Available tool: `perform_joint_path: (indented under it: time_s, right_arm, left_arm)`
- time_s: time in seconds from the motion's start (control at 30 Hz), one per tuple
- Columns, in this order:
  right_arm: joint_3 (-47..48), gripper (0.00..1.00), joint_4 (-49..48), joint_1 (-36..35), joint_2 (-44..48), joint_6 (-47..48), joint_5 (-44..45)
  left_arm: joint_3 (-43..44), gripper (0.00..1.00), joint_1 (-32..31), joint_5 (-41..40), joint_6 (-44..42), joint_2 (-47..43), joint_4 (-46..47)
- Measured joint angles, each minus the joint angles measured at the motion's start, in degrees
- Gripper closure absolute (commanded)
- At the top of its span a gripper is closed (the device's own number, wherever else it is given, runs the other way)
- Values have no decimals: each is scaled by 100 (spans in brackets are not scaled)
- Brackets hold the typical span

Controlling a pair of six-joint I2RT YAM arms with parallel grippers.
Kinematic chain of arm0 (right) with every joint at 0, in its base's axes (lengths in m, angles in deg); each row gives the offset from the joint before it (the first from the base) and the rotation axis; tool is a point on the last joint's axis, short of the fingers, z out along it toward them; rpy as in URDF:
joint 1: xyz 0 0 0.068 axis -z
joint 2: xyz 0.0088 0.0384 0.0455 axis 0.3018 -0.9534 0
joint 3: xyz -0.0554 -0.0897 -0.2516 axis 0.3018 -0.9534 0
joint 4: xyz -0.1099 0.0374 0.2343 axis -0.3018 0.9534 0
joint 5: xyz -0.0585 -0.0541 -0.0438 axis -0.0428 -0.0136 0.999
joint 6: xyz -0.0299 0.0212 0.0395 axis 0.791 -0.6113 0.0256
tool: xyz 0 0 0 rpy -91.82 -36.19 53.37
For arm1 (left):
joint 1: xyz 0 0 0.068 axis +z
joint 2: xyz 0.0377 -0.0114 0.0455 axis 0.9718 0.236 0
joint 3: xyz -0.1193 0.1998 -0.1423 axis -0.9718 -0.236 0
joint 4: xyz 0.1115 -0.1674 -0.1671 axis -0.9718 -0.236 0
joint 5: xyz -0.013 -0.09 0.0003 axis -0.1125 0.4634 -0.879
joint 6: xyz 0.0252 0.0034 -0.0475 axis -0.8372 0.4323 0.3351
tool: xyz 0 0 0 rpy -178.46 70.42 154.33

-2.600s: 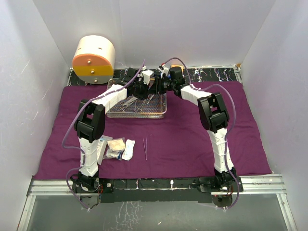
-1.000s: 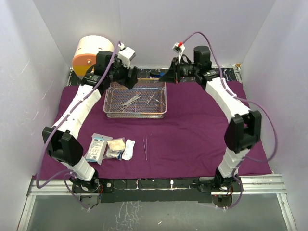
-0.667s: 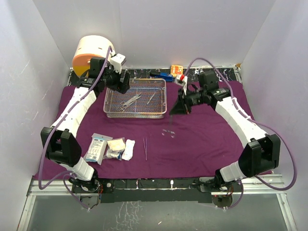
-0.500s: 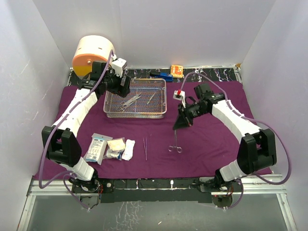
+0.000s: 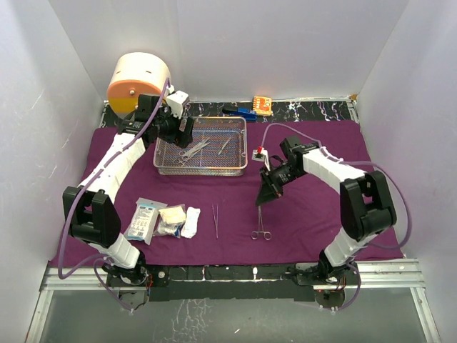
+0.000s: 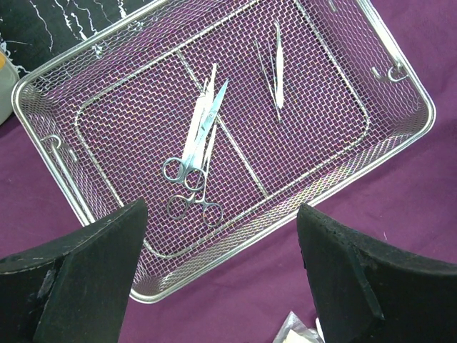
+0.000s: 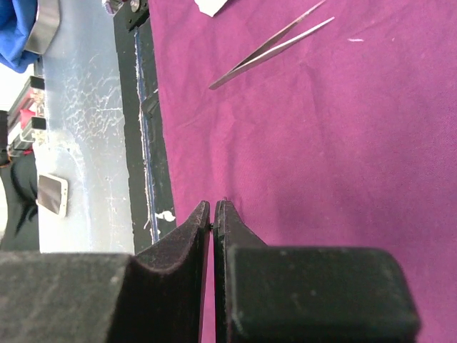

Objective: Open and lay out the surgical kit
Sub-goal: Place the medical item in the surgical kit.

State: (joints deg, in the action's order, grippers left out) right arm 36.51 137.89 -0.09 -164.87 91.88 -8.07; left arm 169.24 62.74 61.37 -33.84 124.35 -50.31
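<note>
My right gripper will set the steel forceps free on the open purple cloth (image 5: 260,216) beside the tweezers, with the rings toward the black edge of the table.
The purple cloth (image 5: 314,214) lies spread flat, with the wire-mesh tray (image 5: 202,171) at its back. My left gripper (image 5: 181,130) hovers open over the tray's left end. In the left wrist view its jaws (image 6: 221,209) stand wide above the tray (image 6: 300,204), which holds scissors and forceps (image 6: 196,139) and tweezers (image 6: 278,64). My right gripper (image 5: 261,201) is shut on the tip of steel forceps (image 5: 261,223); their rings hang down to the cloth. In the right wrist view the shut jaws (image 7: 214,207) hide the forceps. Tweezers (image 5: 215,219) (image 7: 275,44) lie on the cloth.
Packets (image 5: 146,218) and gauze (image 5: 182,220) lie at the front left of the cloth. The cream-and-orange drum (image 5: 139,86) stands at the back left. Small orange (image 5: 262,105) and blue (image 5: 239,111) items sit behind the tray. The black table edge (image 7: 143,143) runs close to my right gripper.
My right gripper carried the forceps from the back of the cloth toward the near middle and lowered them. My left gripper rose and moved to over the tray's left end, opening wide.
</note>
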Motion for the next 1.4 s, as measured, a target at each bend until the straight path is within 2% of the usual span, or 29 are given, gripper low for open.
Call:
perform_joint_path:
  time_s: [0.53,0.97,1.4]
  right_arm:
    - [402,100,-55,125,-1270,326,-363]
    - [844,99,612,400,-1978,1043,-490]
    - [1202,96,876,540,-2492,1335,-549]
  left_arm:
    - [-83,15,0,269,0,-79,17]
    - [-96,15,0,306,-22,-83,37]
    - [-96,14,0,367,-28,-83,35]
